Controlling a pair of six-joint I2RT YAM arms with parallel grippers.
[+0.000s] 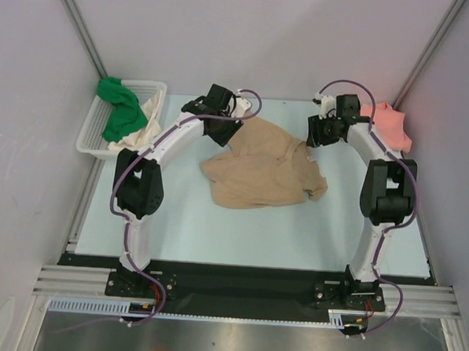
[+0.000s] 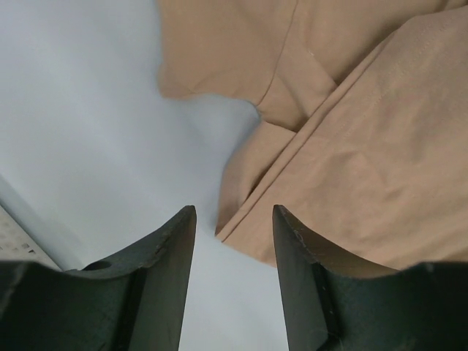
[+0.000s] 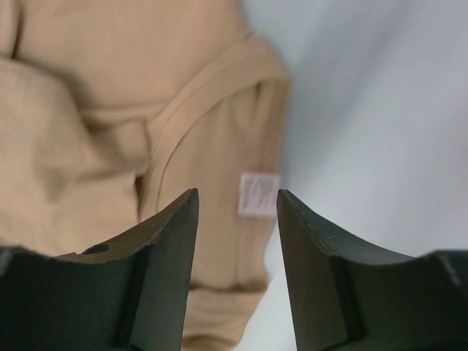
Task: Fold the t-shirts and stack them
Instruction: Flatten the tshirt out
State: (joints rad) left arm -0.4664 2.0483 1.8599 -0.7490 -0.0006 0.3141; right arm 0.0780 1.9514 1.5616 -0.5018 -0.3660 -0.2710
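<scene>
The robot's left gripper will next close on the hem corner [image 1: 207, 163] [image 2: 231, 216] of the tan t-shirt, the one that points toward the white basket.
A tan t-shirt [image 1: 262, 167] lies crumpled in the middle of the pale blue table. My left gripper [image 1: 221, 126] is open and empty just above its far left edge; the left wrist view shows the shirt's hem corner [image 2: 241, 219] between my fingers. My right gripper [image 1: 315, 139] is open and empty above the shirt's far right edge, over the collar and white label [image 3: 257, 194]. A salmon pink t-shirt [image 1: 388, 126] lies folded at the far right. A bright green t-shirt [image 1: 120, 110] and a cream t-shirt [image 1: 151, 112] sit in the basket.
A white plastic lattice basket [image 1: 91, 133] stands at the table's far left edge. Grey walls close in on both sides and the back. The table's black front rail [image 1: 245, 282] carries both arm bases.
</scene>
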